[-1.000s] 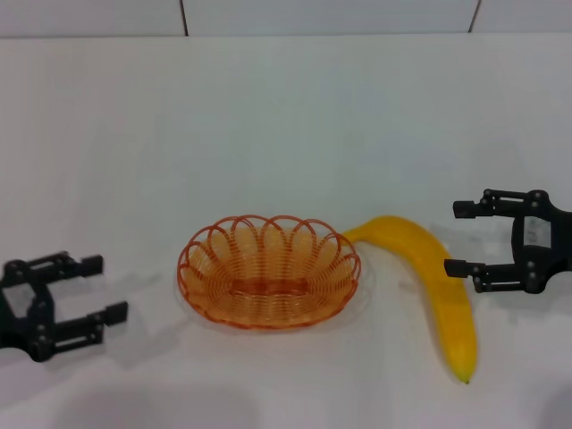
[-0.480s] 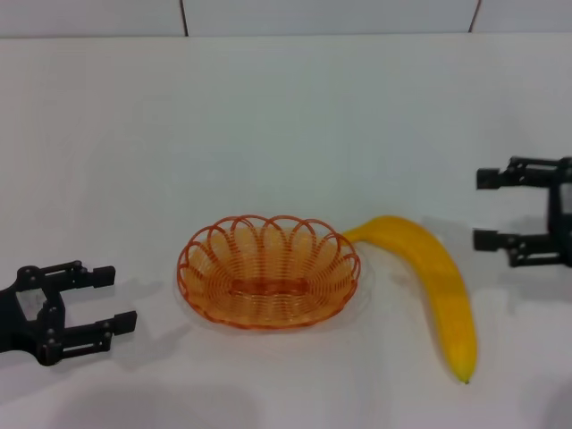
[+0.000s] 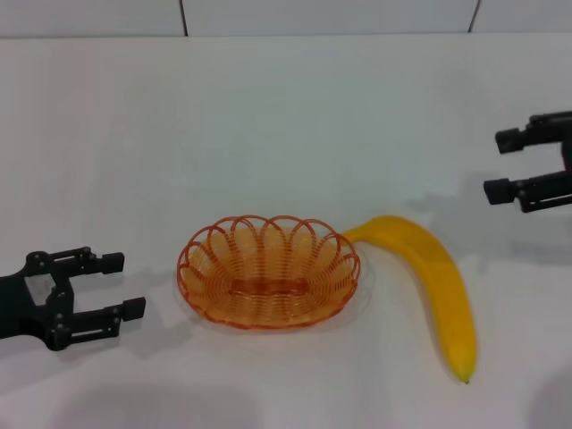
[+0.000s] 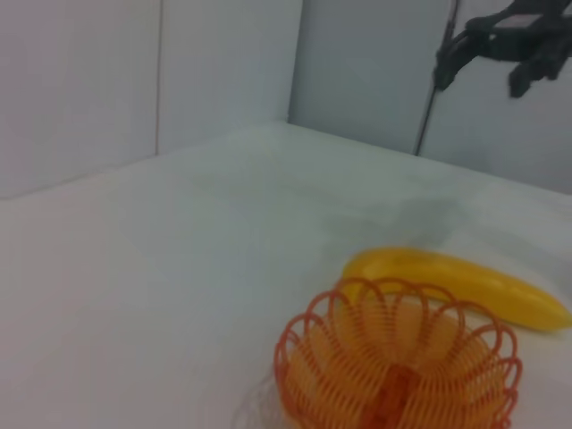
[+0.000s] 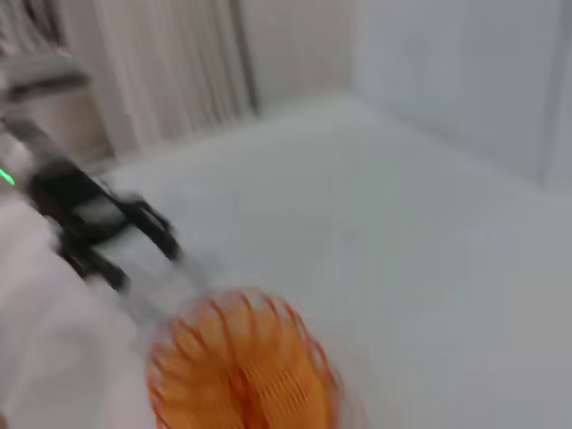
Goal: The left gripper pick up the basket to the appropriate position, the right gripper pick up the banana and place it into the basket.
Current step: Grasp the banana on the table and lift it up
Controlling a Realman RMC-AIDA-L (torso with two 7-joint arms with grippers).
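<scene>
The robot's right gripper will close on the curved middle of the yellow banana (image 3: pixel 428 256), at the bend between the banana's stem end and its straighter lower half.
The orange wire basket (image 3: pixel 268 282) sits on the white table in the middle, empty. It also shows in the left wrist view (image 4: pixel 398 366) and in the right wrist view (image 5: pixel 241 375). The yellow banana (image 3: pixel 438 286) lies on the table, its stem end touching the basket's right rim; it also shows in the left wrist view (image 4: pixel 456 286). My left gripper (image 3: pixel 121 286) is open, a short way left of the basket. My right gripper (image 3: pixel 502 165) is open and empty, raised at the right edge, above and right of the banana. The left wrist view shows it far off (image 4: pixel 509 45).
The white table (image 3: pixel 286 134) stretches wide behind the basket to a grey wall with vertical seams. The right wrist view shows my left arm (image 5: pixel 89 223) beyond the basket.
My right gripper has risen and drawn back to the right, away from the banana. My left gripper has moved right, closer to the basket. Basket and banana have not moved.
</scene>
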